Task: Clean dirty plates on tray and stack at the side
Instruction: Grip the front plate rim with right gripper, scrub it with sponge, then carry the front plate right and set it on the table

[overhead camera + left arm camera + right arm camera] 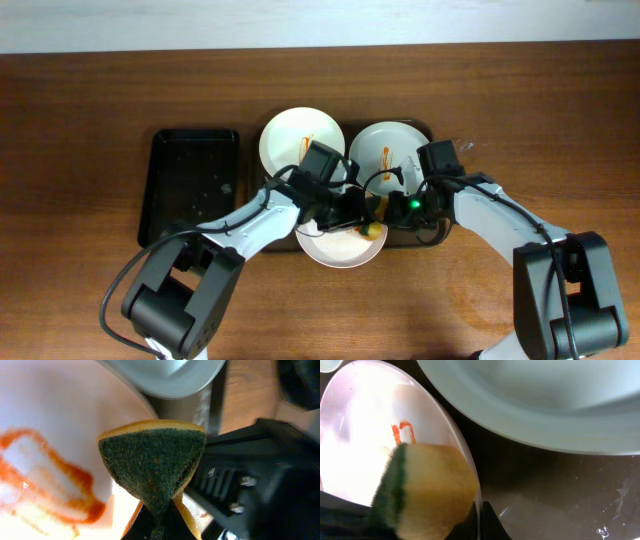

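Next, my right gripper puts the front plate down on the table [496,188] next to the brown tray, past the pale blue-grey plate.
Three white plates sit on the dark brown tray [420,243]: one at the back left [300,138], a pale blue-grey one at the back right [388,148], and one at the front [335,250]. Each shows an orange-red smear. My left gripper [360,222] is shut on a yellow sponge with a green scouring face [152,465], held at the front plate [45,420] beside its smear. My right gripper [480,517] is shut on that plate's rim [472,485] and holds it tilted. The sponge [425,490] covers part of the smear [402,432].
A smaller black tray [193,185] lies left of the brown one. The pale blue-grey plate [535,405] is close behind the right gripper. The brown tray's floor [560,495] is wet. The two grippers are nearly touching over the tray's front.
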`<state>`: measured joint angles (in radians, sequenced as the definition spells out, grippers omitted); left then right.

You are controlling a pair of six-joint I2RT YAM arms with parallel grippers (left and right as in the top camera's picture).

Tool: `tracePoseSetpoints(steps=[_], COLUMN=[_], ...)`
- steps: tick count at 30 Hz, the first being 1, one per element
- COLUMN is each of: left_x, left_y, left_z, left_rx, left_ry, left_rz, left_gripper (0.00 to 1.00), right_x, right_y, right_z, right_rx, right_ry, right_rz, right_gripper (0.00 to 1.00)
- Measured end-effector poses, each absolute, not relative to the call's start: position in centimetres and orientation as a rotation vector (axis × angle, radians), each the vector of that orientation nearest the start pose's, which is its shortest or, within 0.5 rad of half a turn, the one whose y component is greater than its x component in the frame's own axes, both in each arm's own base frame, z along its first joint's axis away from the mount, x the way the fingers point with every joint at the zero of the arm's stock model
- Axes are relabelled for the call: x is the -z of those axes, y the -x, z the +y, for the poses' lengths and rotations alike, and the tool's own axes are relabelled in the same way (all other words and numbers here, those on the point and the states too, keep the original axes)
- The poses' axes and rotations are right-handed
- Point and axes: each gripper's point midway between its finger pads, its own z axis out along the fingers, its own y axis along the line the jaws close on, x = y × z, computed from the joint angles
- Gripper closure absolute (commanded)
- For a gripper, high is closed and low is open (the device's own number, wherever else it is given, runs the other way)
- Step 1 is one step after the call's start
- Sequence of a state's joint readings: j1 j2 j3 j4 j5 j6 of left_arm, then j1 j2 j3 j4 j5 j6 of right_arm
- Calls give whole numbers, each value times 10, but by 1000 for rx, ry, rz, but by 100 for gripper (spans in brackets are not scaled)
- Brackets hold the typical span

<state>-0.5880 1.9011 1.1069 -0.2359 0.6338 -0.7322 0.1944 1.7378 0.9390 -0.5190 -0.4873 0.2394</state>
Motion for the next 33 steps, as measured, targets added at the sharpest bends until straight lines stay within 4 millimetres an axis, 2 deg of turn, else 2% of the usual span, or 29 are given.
tracePoseSetpoints(steps=[4, 8, 9, 13, 15, 18, 19, 21, 22, 25, 27, 33], left_x=[-30, -20, -19, -18, -16, -14, -17, -30, -37, -80, -96, -99], left_y=[-295, -315, -325, -345, -342, -324, -313, -305, -307, -324, -332, -353], left_z=[-305, -287, -279, -260, -254, -247, -240, -224, -220, -198, -188, -144], left_rx=[1044, 843, 792, 725, 706, 675, 637, 558, 544, 530, 532, 466], left_ry=[51, 112, 130, 181, 177, 108, 67, 23, 16, 19, 37, 104], left_rz=[2951, 2908, 2880, 2830, 2858, 2944, 2980, 2991, 2973, 2841, 2786, 2748], left_gripper=[100, 100, 100, 100, 100, 100, 100, 100, 100, 100, 100, 100], right_x=[-21, -21, -21, -21, -21, -20, -20, -20, -19, -21, -29, -69], right_y=[-312, -311, -311, -311, -310, -306, -305, -305, -305, -304, -303, -313], right_z=[143, 143, 143, 143, 143, 143, 143, 143, 143, 138, 130, 103], right_rx=[-783, -784, -784, -784, -786, -788, -787, -781, -776, -729, -659, -413], right_ry=[26, 22, 22, 23, 23, 20, 22, 25, 25, 24, 20, 57], right_rz=[2903, 2909, 2910, 2909, 2911, 2929, 2931, 2935, 2936, 2946, 2952, 2865], right_gripper=[96, 96, 96, 96, 96, 96, 96, 96, 96, 96, 96, 96])
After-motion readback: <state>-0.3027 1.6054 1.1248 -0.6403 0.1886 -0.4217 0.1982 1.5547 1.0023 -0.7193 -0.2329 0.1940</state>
